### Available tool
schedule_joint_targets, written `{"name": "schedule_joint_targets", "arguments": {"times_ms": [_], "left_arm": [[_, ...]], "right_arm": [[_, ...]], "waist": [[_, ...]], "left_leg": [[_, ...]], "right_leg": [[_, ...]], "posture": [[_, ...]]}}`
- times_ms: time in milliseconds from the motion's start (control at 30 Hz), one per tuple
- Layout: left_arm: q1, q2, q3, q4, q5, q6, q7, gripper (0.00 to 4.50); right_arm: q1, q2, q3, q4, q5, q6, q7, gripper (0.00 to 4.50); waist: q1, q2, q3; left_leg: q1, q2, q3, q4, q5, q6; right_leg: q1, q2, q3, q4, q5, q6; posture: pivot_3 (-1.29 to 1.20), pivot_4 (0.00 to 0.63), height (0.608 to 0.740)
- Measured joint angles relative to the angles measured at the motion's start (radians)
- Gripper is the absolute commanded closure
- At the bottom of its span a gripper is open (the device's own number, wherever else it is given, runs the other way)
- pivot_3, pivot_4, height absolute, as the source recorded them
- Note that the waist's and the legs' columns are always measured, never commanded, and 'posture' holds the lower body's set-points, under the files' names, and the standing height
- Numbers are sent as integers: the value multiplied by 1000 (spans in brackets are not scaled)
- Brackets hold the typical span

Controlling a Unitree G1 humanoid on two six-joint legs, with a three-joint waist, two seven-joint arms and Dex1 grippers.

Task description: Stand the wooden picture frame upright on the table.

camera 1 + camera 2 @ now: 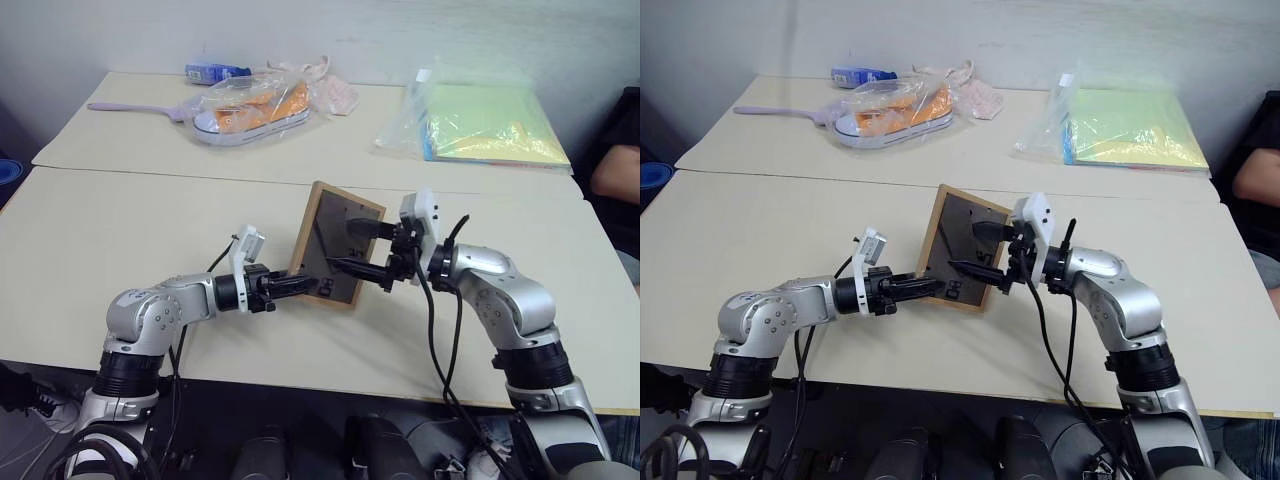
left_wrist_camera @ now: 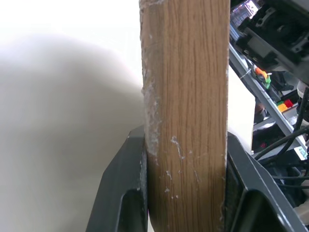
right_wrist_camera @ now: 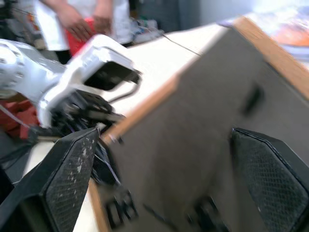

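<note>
The picture frame's dark back panel faces the robot, so next the right gripper takes the frame's edge [image 1: 357,289] opposite the left gripper and turns the frame before standing it up.
The wooden picture frame [image 1: 328,238] is held tilted just above the table [image 1: 120,230], with its dark back panel turned towards me. My left gripper [image 1: 303,286] is shut on the frame's lower left edge. The left wrist view shows that light wood edge [image 2: 186,96] clamped between both fingers [image 2: 124,193]. My right gripper [image 1: 352,246] is open on the right of the frame, its two fingers spread in front of the back panel [image 3: 203,135] and apart from each other. The frame's front is hidden.
A second table behind holds a sneaker in a plastic bag [image 1: 250,110], a blue pack [image 1: 215,72], a pink brush [image 1: 130,106] and a bag of yellow-green papers [image 1: 490,125]. A person's arm [image 1: 615,165] shows at the right edge.
</note>
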Motion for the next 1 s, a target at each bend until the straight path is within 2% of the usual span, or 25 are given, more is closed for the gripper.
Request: {"name": "schedule_joint_targets", "arguments": {"times_ms": [200, 333, 433, 533, 600, 733, 833, 967, 1000], "left_arm": [[-44, -26, 53, 46, -65, 170, 41, 3218], [-107, -60, 150, 132, -167, 405, 106, 3218], [-151, -10, 199, 230, -290, 510, 158, 3218], [-153, 106, 135, 336, -500, 536, 209, 3218], [-153, 148, 95, 380, -615, 540, 255, 3218], [-179, 173, 31, 445, -793, 540, 344, 3218], [-200, 176, 8, 499, -893, 533, 423, 3218], [-209, 180, -72, 506, -1063, 485, 524, 3218], [-209, 184, -87, 505, -1088, 478, 537, 3218]], "right_arm": [[69, -64, 7, -43, -37, -167, 133, 39], [108, -114, -11, 8, -136, -416, 195, 39], [129, -132, -81, 92, -168, -623, 235, 39], [130, -183, -146, 157, -181, -794, 279, 39], [130, -201, -156, 182, -198, -884, 299, 39], [116, -200, -110, 279, -319, -1127, 311, 39], [78, -160, -64, 351, -438, -1310, 259, 39], [35, -78, -27, 440, -614, -1498, 105, 39], [22, -66, -25, 457, -652, -1533, 59, 412]], "waist": [[1, 0, 0], [-1, 0, 0], [-5, -1, 0], [-11, -1, 0], [-13, -1, 0], [-19, -1, 0], [-25, -1, 0], [-27, -1, 0], [-27, -1, 0]], "left_leg": [[-1, -1, -1, 0, -1, 2], [-1, -1, -1, 1, -1, 1], [-1, 0, 0, 1, 0, 1], [-1, 0, -1, 0, 0, 0], [0, 0, -1, 0, 0, 0], [1, 0, -1, 1, 0, 0], [1, 0, -1, 1, 0, -1], [1, 1, -1, 1, 1, -2], [1, 0, -1, 1, 1, -2]], "right_leg": [[0, -1, 0, -1, 0, 1], [0, 0, -1, -1, 0, 1], [0, 0, 0, -1, 0, 1], [0, 0, 0, -1, 0, 1], [0, -1, 0, 0, 0, 1], [1, -1, 0, 0, 0, 1], [1, -1, 0, 0, 0, 1], [0, -1, 0, 1, 0, 1], [0, -1, 0, 1, 0, 1]], "posture": [[0, 150, 740], [0, 150, 740], [0, 150, 740], [0, 150, 740], [0, 150, 740], [0, 150, 740], [0, 150, 740], [0, 150, 740], [0, 150, 740]]}}
